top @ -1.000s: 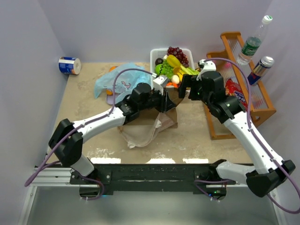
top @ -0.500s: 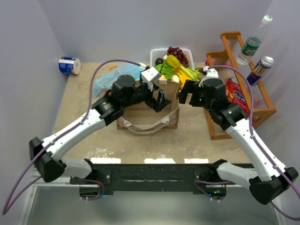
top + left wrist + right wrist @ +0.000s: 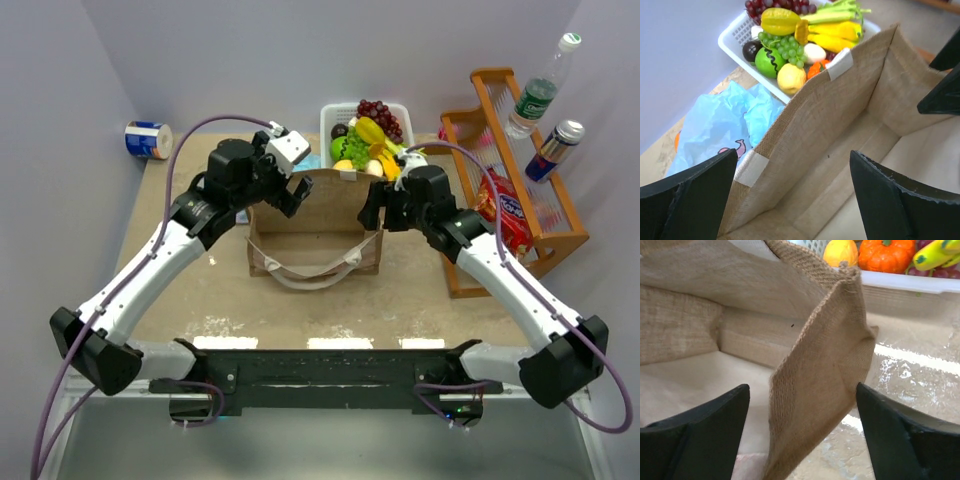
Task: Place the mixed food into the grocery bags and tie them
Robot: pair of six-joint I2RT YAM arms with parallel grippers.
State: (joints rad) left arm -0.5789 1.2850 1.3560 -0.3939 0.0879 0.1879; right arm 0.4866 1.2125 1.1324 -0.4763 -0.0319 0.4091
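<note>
The brown grocery bag has a far edge. My left gripper closes on it next, at the white patch [image 3: 296, 176] [image 3: 752, 169] nearest the light-blue bag.
The brown grocery bag [image 3: 315, 215] stands open mid-table, its white handles [image 3: 310, 270] hanging over the near side. My left gripper [image 3: 287, 193] is open over the bag's back wall [image 3: 840, 110], which runs between the wide-apart fingers [image 3: 690, 200]. At the other side my right gripper [image 3: 378, 205] is open astride the right wall [image 3: 825, 365], touching neither face. The mixed food [image 3: 365, 140] is piled in a white basket [image 3: 327, 115] behind the bag, also seen from the left wrist [image 3: 795, 45]. The light-blue bag [image 3: 715, 125] lies crumpled left of the basket.
A wooden rack [image 3: 520, 180] stands at the right with a water bottle [image 3: 540, 90], a drink can [image 3: 560, 145] and a red snack packet [image 3: 505, 205]. A blue-and-white tin [image 3: 148, 140] lies at the back left corner.
My left gripper opened and swung back-left to the bag's back wall. The slumped bag now stands open and square. My right gripper shifted slightly left onto the right wall.
</note>
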